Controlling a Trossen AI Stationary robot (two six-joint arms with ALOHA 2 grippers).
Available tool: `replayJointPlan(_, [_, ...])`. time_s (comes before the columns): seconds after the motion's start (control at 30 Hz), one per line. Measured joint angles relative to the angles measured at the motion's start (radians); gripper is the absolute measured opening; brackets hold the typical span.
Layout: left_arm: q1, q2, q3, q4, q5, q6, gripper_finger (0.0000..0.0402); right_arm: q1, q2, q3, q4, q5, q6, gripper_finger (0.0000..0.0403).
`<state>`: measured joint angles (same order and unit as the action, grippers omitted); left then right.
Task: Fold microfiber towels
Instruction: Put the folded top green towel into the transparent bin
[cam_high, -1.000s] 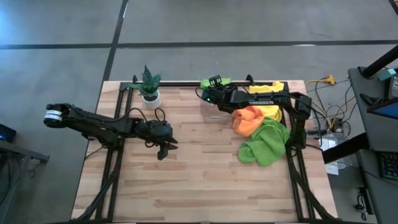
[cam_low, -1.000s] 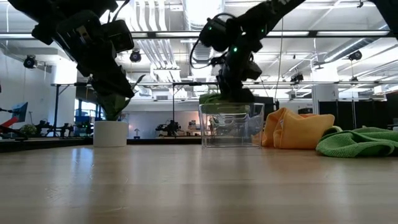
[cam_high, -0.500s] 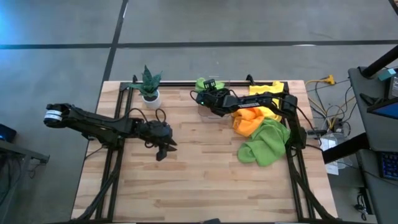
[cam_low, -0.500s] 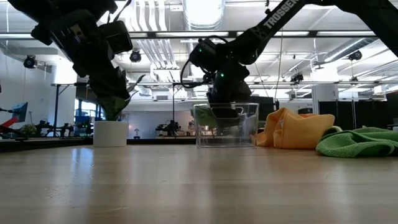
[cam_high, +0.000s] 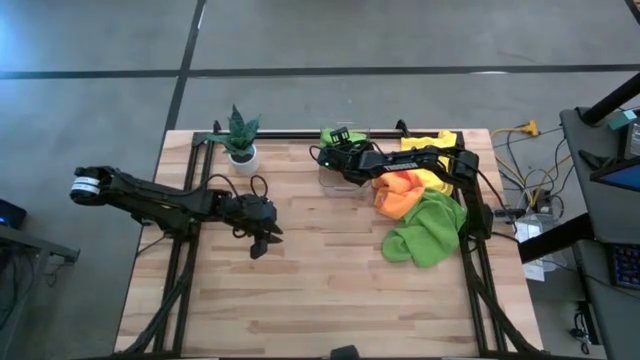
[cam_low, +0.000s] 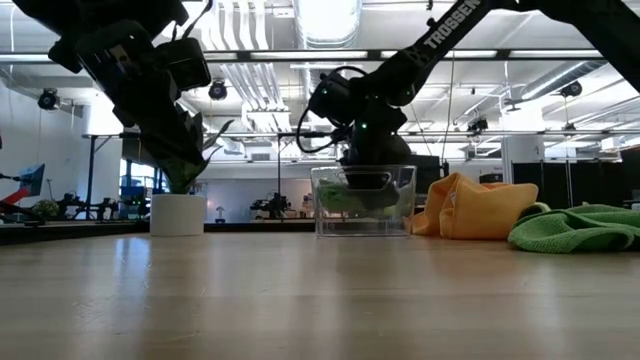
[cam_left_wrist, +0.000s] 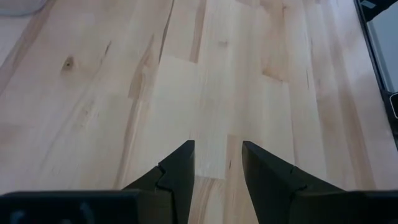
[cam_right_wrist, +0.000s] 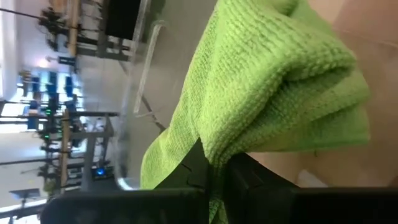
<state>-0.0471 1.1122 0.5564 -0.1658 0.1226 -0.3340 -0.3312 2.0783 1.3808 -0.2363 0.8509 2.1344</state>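
Observation:
The lime green towel bulges crooked in the bin under my slanting right gripper; I should open, back off, take the towel from straight (cam_high: 357, 136) above.
A folded lime green towel (cam_right_wrist: 267, 81) is inside the clear plastic bin (cam_low: 404, 222) at the table's far middle, and shows at the bin's far side in the high view (cam_high: 328, 136). My right gripper (cam_low: 365, 176) reaches down into the bin and is shut on this towel. An orange towel (cam_high: 398, 193), a yellow towel (cam_high: 432, 143) and a second lime green towel (cam_high: 425, 231) lie bunched on the table at the right. My left gripper (cam_left_wrist: 217, 158) is open and empty above bare wood left of centre (cam_high: 262, 241). My right gripper pinches a folded edge of the lime green towel (cam_right_wrist: 214, 146) between its two fingers, several layers together. The fingers slant down into the bin from above. The towel bulges beyond the fingers inside the bin walls; whether it rests on the bin's floor I cannot tell.
A small potted plant (cam_high: 240, 136) stands at the far left of the table. Black frame rails run along the left and right sides (cam_high: 190, 260). Bare wood (cam_high: 320, 290) lies in the middle and near part. Cables and equipment lie beyond the right edge.
My right gripper has gone down with the green towel, from above the bin's rim into the bin, and stays shut on it. The bin has slid a little toward the table's left.

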Motion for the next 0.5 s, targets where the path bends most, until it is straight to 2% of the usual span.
replayJointPlan(0.17, [0.000, 0.000, 0.000, 0.001, 0.000, 0.000, 0.0118, -0.011, 0.012, 0.000, -0.002, -0.038, -0.014, 0.0012])
replayJointPlan(0.3, [0.000, 0.000, 0.000, 0.009, 0.000, -0.001, 0.0118, -0.021, 0.011, 0.000, 0.000, -0.143, -0.018, 0.0012])
replayJointPlan(0.5, [0.000, 0.000, 0.000, 0.008, 0.000, -0.001, 0.0118, -0.021, 0.011, 0.000, 0.000, -0.153, -0.049, 0.0012])
